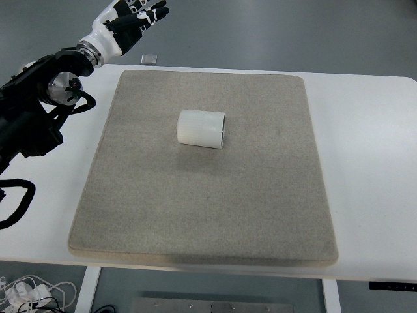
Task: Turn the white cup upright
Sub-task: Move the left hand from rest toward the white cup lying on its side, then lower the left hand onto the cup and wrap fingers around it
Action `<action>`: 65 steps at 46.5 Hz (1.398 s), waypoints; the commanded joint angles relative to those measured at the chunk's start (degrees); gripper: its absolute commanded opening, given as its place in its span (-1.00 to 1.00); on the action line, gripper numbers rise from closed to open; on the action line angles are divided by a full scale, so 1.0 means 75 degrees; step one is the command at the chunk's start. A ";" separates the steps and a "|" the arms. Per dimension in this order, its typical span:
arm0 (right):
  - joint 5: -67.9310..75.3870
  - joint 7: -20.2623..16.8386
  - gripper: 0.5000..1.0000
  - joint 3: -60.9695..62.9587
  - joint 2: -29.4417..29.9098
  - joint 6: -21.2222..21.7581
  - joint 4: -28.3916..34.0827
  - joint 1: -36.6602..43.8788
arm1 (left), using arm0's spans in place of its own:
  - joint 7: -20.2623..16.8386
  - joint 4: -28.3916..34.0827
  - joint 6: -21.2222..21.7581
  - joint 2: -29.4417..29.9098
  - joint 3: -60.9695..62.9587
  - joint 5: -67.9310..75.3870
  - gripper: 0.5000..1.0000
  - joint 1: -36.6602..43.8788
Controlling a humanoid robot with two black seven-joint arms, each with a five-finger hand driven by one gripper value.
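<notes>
I should grasp the white cup with my left gripper by the middle of its side [201,128], between the cup's base and rim.
A white cup [202,128] lies on its side near the middle of a beige mat [202,195], its mouth facing right. My left hand [133,21] is raised at the upper left, beyond the table's far edge and well away from the cup. Its fingers are spread and hold nothing. The left arm [39,104] enters from the left edge. No right arm shows.
The mat lies on a white table [371,163]. A small grey square object [149,59] sits on the floor past the table's far edge. Cables [32,290] lie on the floor at the lower left.
</notes>
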 commanded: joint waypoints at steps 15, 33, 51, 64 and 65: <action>0.0000 -0.0001 0.81 0.0000 0.0000 0.0000 -0.0001 0.0000 | 0.0107 -0.2249 -0.0008 0.1162 0.1614 0.2184 0.98 -0.0564; 0.0000 -0.0001 0.81 0.0000 0.0000 0.0000 -0.0001 0.0000 | 0.0575 -0.3293 -0.0008 0.1608 0.2436 0.4937 0.95 -0.0763; 0.0000 -0.0001 0.81 0.0000 0.0000 0.0000 -0.0001 0.0000 | 0.1724 -0.3657 -0.0454 0.1491 0.3302 0.5676 0.98 -0.1524; 0.0000 -0.0001 0.81 0.0000 0.0000 0.0000 -0.0001 0.0000 | 0.1724 -0.3633 -0.0512 0.1222 0.3912 0.5688 0.98 -0.1818; 0.0000 -0.0001 0.81 0.0000 0.0000 0.0000 -0.0001 0.0000 | 0.1736 -0.3633 -0.0501 0.1198 0.3947 0.5700 0.98 -0.1829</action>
